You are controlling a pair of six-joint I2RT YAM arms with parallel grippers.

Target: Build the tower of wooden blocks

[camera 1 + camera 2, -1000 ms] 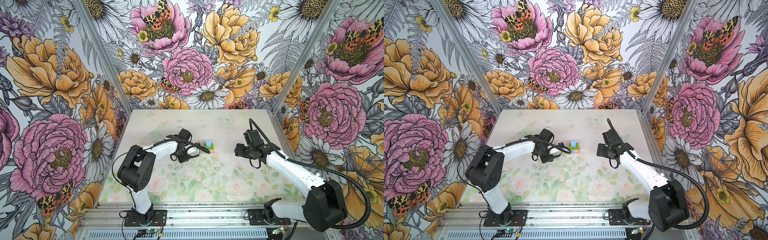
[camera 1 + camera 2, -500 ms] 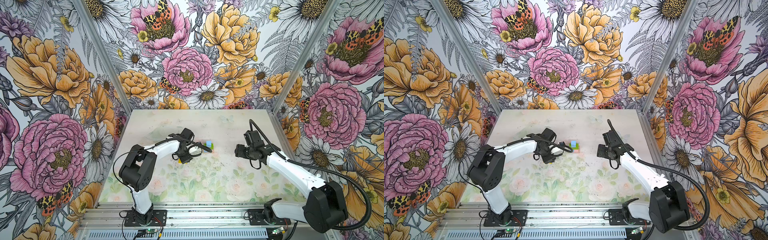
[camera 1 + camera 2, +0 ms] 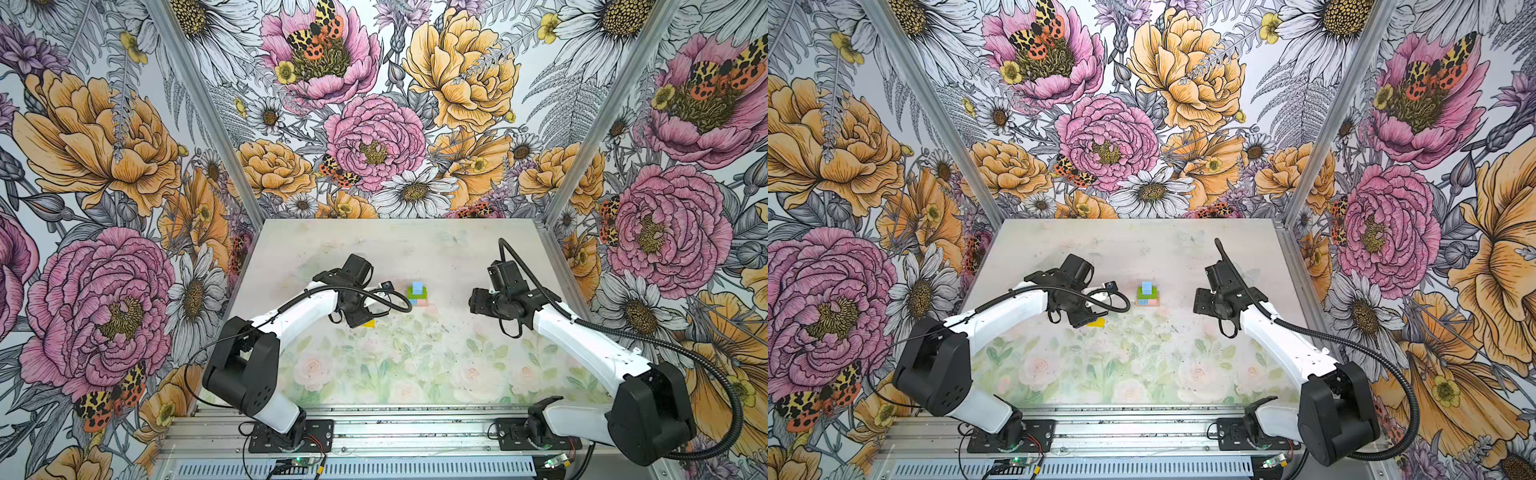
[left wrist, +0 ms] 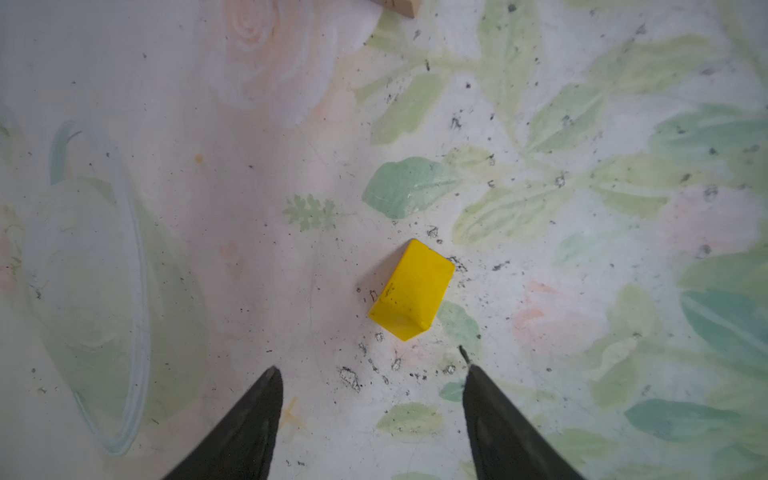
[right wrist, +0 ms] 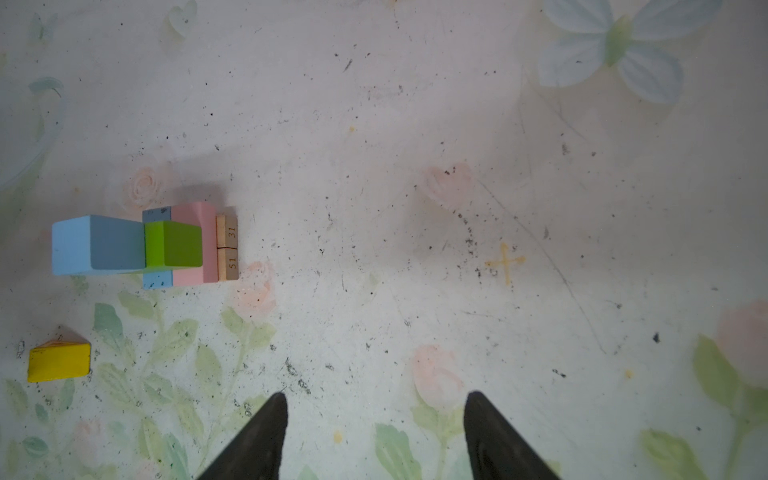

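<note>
Next, I close my left gripper on its long sides (image 4: 392, 277), as the yellow roof-shaped piece lies slanted to the fingers, and then straighten the piece before I lift it.
The tower (image 3: 417, 294) (image 3: 1147, 296) stands mid-table. In the right wrist view it shows two tan planks (image 5: 227, 247) at the base, then pink (image 5: 195, 245) and light blue bricks, a green brick (image 5: 174, 244) and a light blue cube (image 5: 97, 245) on top. A yellow roof-shaped piece (image 4: 411, 291) (image 5: 59, 360) (image 3: 368, 324) lies alone on the table, to the tower's front left. My left gripper (image 4: 370, 368) hovers open just short of it, with nothing between the fingers. To the right of the tower my right gripper (image 5: 376, 394) (image 3: 478, 301) is open and empty.
The table (image 3: 415, 374) carries a faded floral print with dark specks. Flowered walls close it in at the back and both sides. A metal rail (image 3: 395, 432) with both arm bases runs along the front edge. A corner of the tower's tan base (image 4: 399, 6) shows in the left wrist view.
My left gripper has drawn back from the tower toward the front left, over the yellow piece, and its jaws have spread wider. The right arm has not moved.
</note>
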